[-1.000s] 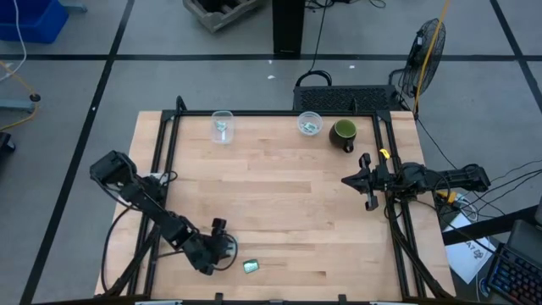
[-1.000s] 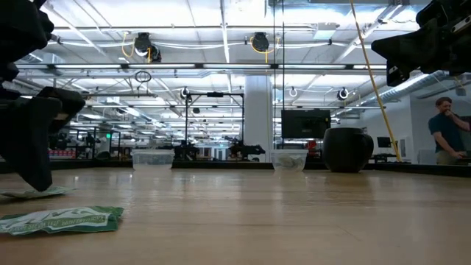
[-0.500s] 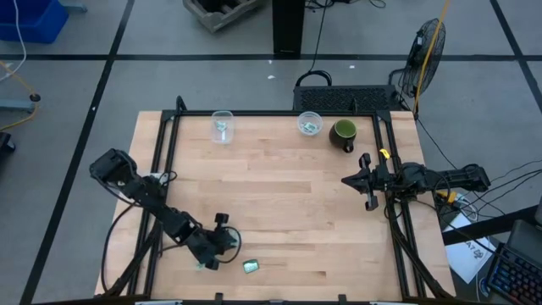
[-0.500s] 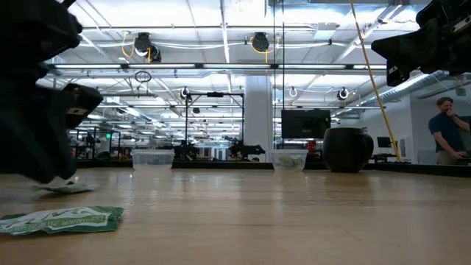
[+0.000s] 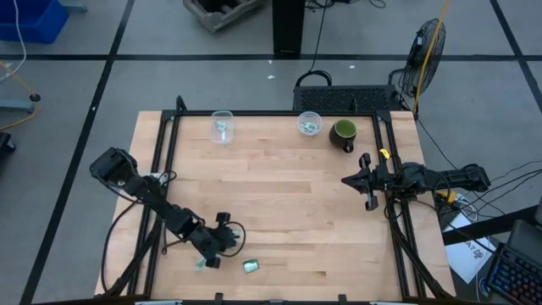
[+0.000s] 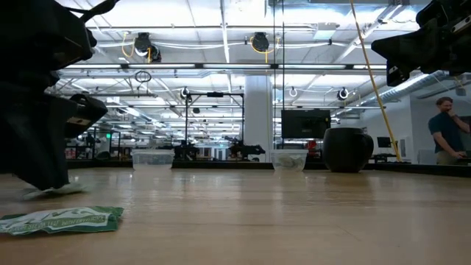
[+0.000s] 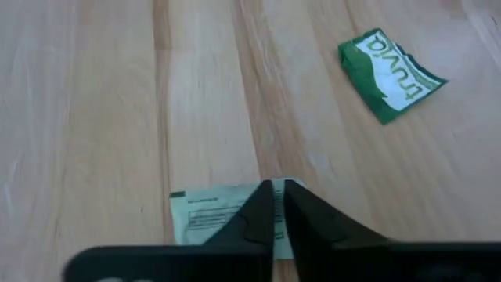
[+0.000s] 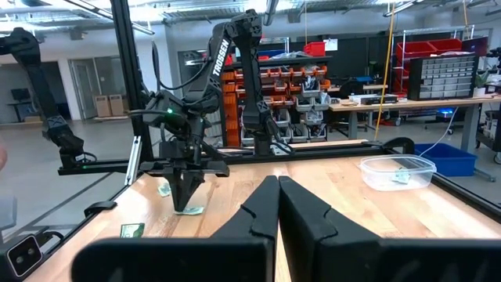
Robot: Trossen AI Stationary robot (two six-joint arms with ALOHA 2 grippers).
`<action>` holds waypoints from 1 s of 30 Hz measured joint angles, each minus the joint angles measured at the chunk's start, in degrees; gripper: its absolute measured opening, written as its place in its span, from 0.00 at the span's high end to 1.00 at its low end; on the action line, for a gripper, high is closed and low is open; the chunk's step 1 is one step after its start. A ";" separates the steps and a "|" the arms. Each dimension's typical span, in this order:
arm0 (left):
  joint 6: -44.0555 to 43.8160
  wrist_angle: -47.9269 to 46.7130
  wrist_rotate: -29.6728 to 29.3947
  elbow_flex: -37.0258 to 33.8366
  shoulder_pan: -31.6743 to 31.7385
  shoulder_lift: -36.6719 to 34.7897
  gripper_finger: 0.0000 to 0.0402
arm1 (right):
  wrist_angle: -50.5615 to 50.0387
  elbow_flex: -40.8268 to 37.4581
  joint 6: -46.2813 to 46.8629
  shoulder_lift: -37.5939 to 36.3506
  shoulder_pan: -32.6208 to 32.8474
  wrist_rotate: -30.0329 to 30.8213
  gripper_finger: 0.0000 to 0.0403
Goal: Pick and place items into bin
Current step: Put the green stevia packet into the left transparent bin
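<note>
The pale packet lies flat under the closed fingers of my left gripper, so next I open them and pinch the packet (image 7: 236,200) into a fold before I lift it.
My left gripper (image 5: 209,257) is near the table's front left, shut just over a pale mint-and-white packet (image 7: 205,218), which also shows in the high view (image 5: 201,263) and the low view (image 6: 53,191). A darker green packet (image 7: 389,72) lies flat on the wood just to its right (image 5: 251,266) (image 6: 62,219). My right gripper (image 5: 366,183) waits shut at the table's right edge, its fingers together (image 8: 278,186) and holding nothing. Two clear bins (image 5: 222,125) (image 5: 310,124) stand at the far edge with small packets inside. My left gripper holds nothing between its two fingers, which are closed on top of the pale packet. The fingers come from above, slanting down. The packet spreads flat past the fingers. It is still lying on the wood.
A dark green cup (image 5: 343,133) stands at the far right beside the right-hand bin. A black frame rail (image 5: 165,148) borders the table's sides. Bare wood (image 5: 279,195) fills the middle. A person (image 6: 447,131) stands in the room beyond.
My left gripper has shut over the pale packet without gripping it, the gap between its fingers closing. It has shifted slightly toward the table's right and far side, and another pale packet now shows beside it in the high view. The darker green packet has not moved.
</note>
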 joint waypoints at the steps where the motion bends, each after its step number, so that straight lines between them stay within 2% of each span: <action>1: 0.00 -0.04 0.11 0.00 0.00 0.00 0.87 | 0.00 0.00 0.00 0.00 0.00 0.00 0.99; 8: -0.38 -1.06 1.06 0.00 -0.10 -0.02 0.60 | 0.02 -0.02 0.00 0.00 0.02 0.00 0.99; 12: -0.37 -1.06 3.71 0.00 -0.33 -0.07 0.46 | 0.00 0.00 0.00 0.01 0.00 0.00 0.99; 17: -0.21 -2.83 3.61 0.11 -0.33 -0.17 0.37 | 0.01 -0.02 0.00 0.01 -0.01 0.00 0.99; 19: -0.55 -4.30 2.94 0.14 -0.15 -0.21 0.37 | 0.01 -0.01 0.00 0.00 0.02 0.00 0.99; 22: -1.53 -5.91 2.75 0.20 0.40 -0.24 0.43 | 0.00 -0.01 0.00 0.00 0.02 0.00 0.99; 30: -0.86 -6.02 2.32 0.17 0.52 -0.22 0.72 | 0.02 -0.02 0.00 0.01 0.01 0.00 0.99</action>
